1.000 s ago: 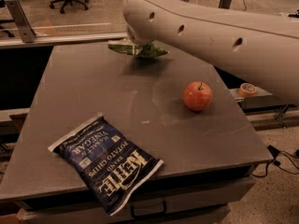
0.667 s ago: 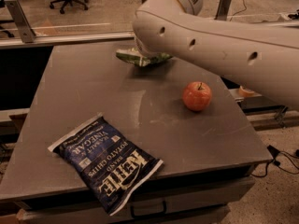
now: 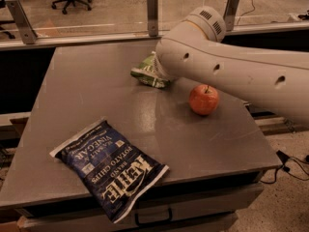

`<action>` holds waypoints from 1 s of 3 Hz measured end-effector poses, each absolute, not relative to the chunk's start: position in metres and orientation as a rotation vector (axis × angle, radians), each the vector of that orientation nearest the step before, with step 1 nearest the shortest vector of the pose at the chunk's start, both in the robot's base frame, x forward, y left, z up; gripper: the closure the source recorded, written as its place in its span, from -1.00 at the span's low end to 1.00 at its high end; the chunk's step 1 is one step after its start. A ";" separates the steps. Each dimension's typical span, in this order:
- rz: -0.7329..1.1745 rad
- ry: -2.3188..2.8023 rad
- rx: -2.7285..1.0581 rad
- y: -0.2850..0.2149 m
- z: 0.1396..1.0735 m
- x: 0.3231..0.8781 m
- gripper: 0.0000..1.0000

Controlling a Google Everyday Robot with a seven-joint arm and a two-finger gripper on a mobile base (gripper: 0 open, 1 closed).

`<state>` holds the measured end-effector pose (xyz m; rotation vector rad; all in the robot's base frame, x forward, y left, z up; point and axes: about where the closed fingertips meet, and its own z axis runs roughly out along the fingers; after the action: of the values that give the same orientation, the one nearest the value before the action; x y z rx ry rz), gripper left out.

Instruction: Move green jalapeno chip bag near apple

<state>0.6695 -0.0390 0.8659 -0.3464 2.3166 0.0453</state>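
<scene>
My gripper will let go of the green jalapeno chip bag on the grey table [image 3: 176, 74] just behind the apple.
The green jalapeno chip bag [image 3: 147, 73] is at the back middle of the grey table [image 3: 87, 95], crumpled and tilted. My gripper [image 3: 156, 71] is at the bag's right end, mostly hidden behind my white arm [image 3: 231, 71]. It is shut on the bag, which travels with it. The red-orange apple [image 3: 203, 99] stands on the table to the right of the bag and nearer the front, about one bag-length away. The arm passes above and behind the apple.
A large dark blue salt-and-vinegar chip bag [image 3: 108, 168] lies at the table's front left, overhanging the front edge. A glass barrier with metal posts [image 3: 152, 8] runs behind the table. The table's right edge is close beyond the apple.
The arm and the green bag have moved together to the right and toward the front, closer to the apple. The apple and the blue bag have not moved.
</scene>
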 end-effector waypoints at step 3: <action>0.065 2.327 -0.203 -0.091 0.874 0.673 1.00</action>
<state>0.6731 -0.0908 0.8744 -0.2033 2.3272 0.0653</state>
